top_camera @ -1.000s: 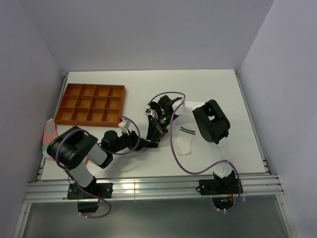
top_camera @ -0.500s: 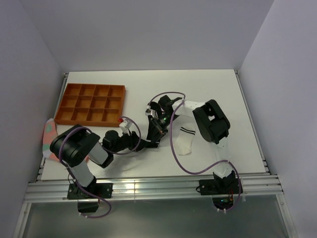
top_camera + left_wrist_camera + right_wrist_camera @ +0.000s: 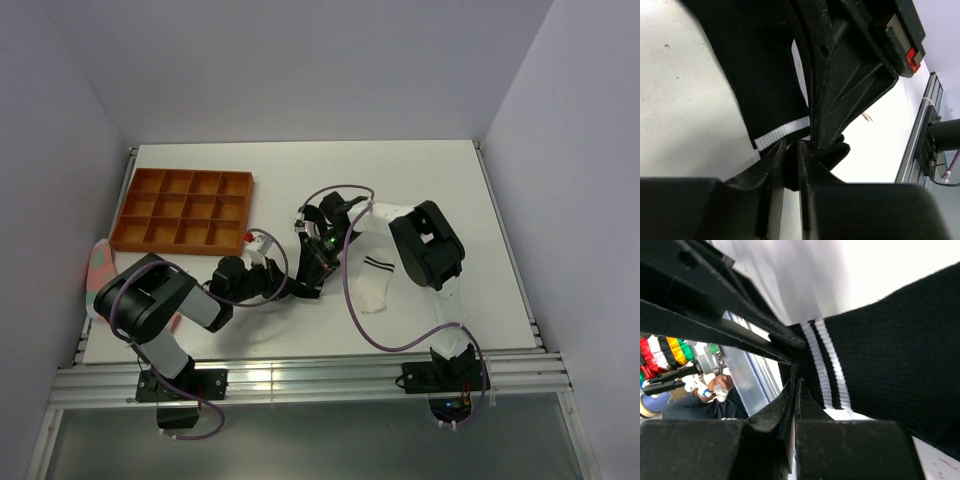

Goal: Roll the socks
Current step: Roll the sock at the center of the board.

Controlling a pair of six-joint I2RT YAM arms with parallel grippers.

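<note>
The cuff edge is pinched by my right gripper close beside my left gripper, so next my right gripper opens and grabs the cuff's free corner (image 3: 820, 401) by the stripes.
The black sock (image 3: 755, 65) lies on the white table between my two grippers; its two white cuff stripes (image 3: 825, 360) show in the right wrist view. My left gripper (image 3: 792, 160) is shut on a fold of the black cuff. My right gripper (image 3: 796, 390) is shut on the cuff edge right opposite, almost touching the left one. In the top view both grippers meet at the table's middle, the left (image 3: 290, 290) and the right (image 3: 315, 268); the black sock is mostly hidden under them. The white sock (image 3: 372, 282) with black stripes lies flat just right of them.
An orange compartment tray (image 3: 185, 208) stands at the back left. A pink fabric piece with teal patches (image 3: 100, 265) lies at the table's left edge. The right arm's purple cable (image 3: 352, 300) curves around the white sock's left and front. The aluminium rail (image 3: 300, 378) runs along the near edge.
My left arm has shifted a little to the right, bringing its gripper closer to the right gripper. The right arm and the white sock have not moved.
</note>
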